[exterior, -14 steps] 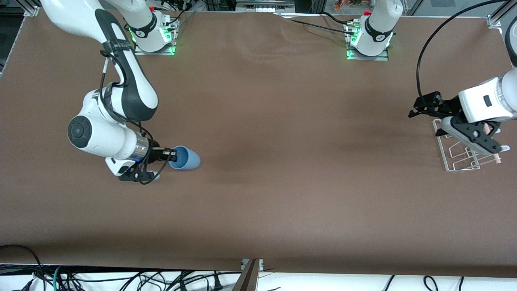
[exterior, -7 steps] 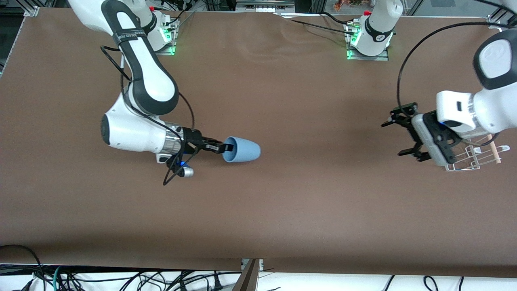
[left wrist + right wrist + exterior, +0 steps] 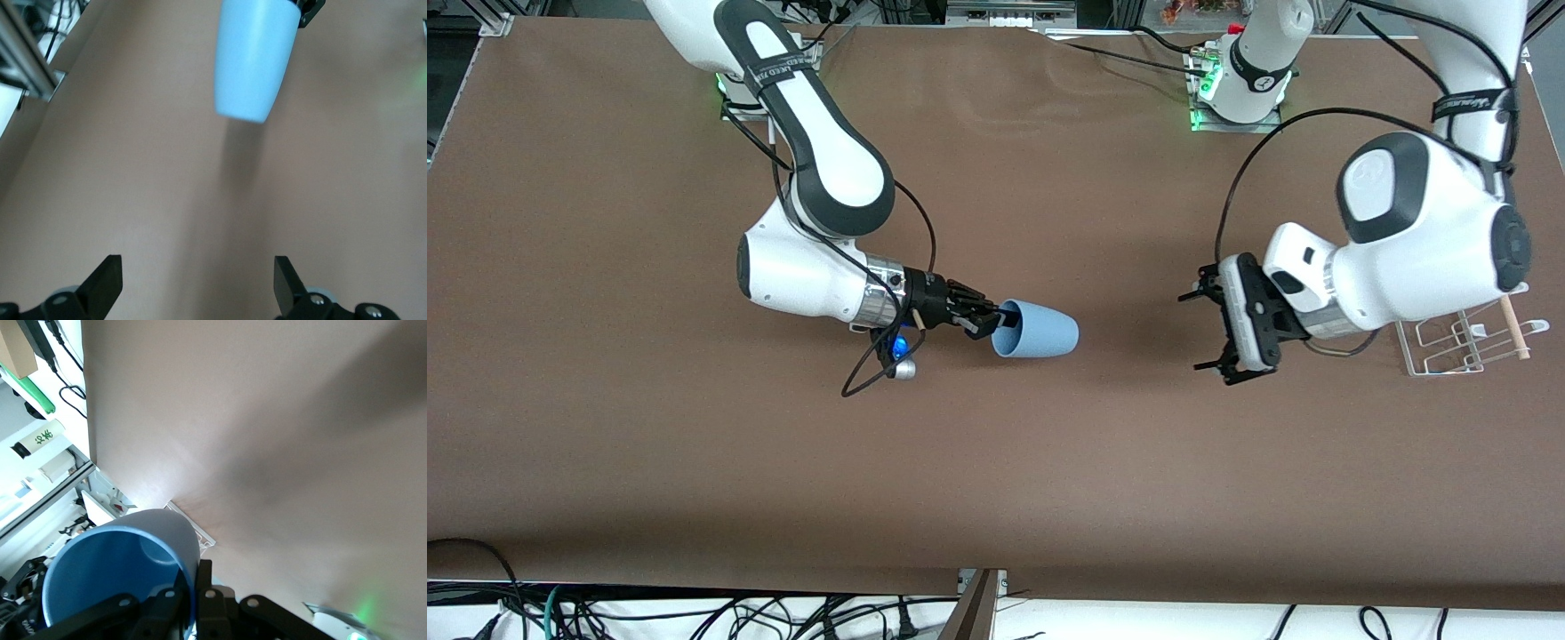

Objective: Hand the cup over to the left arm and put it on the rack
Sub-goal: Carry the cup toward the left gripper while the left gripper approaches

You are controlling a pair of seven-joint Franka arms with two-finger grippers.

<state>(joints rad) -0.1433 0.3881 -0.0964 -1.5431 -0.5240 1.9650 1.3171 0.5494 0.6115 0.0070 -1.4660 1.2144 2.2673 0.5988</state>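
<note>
The light-blue cup will have my left gripper close around its bottom end (image 3: pixel 1061 332) (image 3: pixel 244 105), opposite the cup's rim that my right gripper holds.
The light-blue cup (image 3: pixel 1037 336) hangs sideways over the middle of the table, its bottom pointing toward the left arm's end. My right gripper (image 3: pixel 999 325) is shut on its rim, one finger inside and one outside, as the right wrist view shows (image 3: pixel 192 590). My left gripper (image 3: pixel 1208 329) is open and empty, held above the table facing the cup's bottom, a gap apart. In the left wrist view the cup (image 3: pixel 255 60) hangs ahead of the open fingers (image 3: pixel 107 280). The white wire rack (image 3: pixel 1463 344) with its wooden rod (image 3: pixel 1513 324) stands at the left arm's end, partly hidden by the left arm.
Brown cloth covers the table (image 3: pixel 996 462). The arm bases (image 3: pixel 1236 80) stand along the table's edge farthest from the front camera. Cables (image 3: pixel 694 613) lie below the table's near edge.
My right gripper has carried the cup toward the table's middle. My left gripper has swung away from the rack toward the cup, turning to face it.
</note>
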